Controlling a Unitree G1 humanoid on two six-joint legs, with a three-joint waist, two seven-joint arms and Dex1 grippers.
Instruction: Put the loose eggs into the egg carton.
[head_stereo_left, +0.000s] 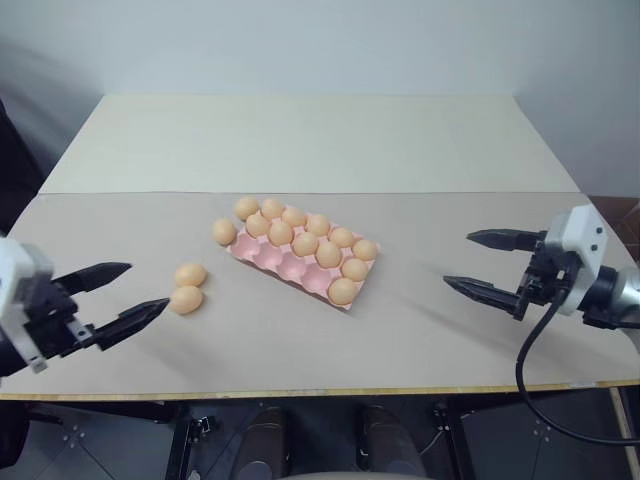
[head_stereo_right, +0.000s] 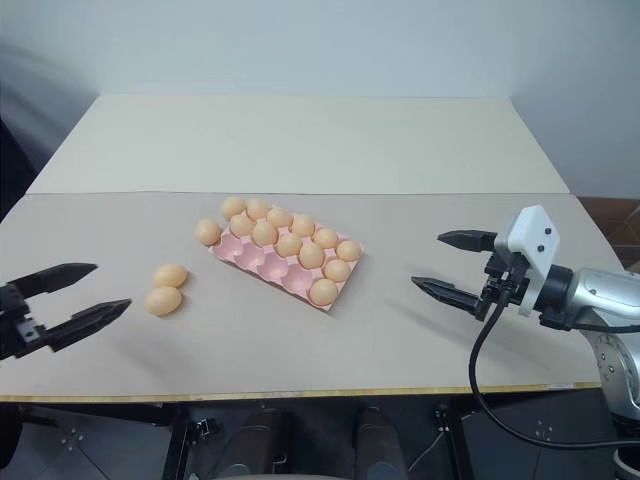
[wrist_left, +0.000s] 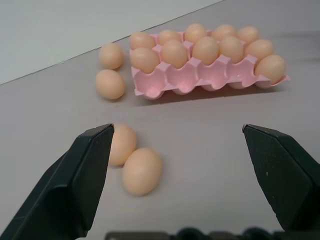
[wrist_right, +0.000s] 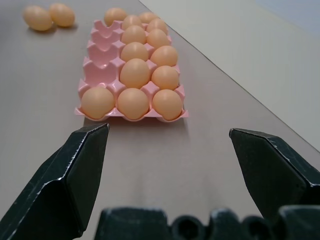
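Note:
I should close my left gripper on both ends of the loose egg (head_stereo_left: 186, 300) (wrist_left: 142, 171) nearest the table's front edge, and leave the egg it touches on the table.
The pink egg carton (head_stereo_left: 270, 258) lies at an angle in the middle of the table, with several tan eggs in its cups and the row of cups nearest me mostly empty. Two loose eggs (head_stereo_left: 188, 287) lie side by side left of the carton, just past the tips of my left gripper (head_stereo_left: 147, 286), which is open and holds nothing. Two more loose eggs (head_stereo_left: 224, 232) (head_stereo_left: 246, 207) rest on the table against the carton's far left corner. My right gripper (head_stereo_left: 458, 260) stands open to the carton's right, well apart from it. The left wrist view has the nearer pair of eggs (wrist_left: 142, 171) between the fingers.
The table (head_stereo_left: 300, 140) has a lighter board across its far half and a grey-beige sheet under the carton. Its front edge (head_stereo_left: 320, 392) runs just below both grippers. A black cable (head_stereo_left: 530, 370) hangs from the right wrist over that edge.

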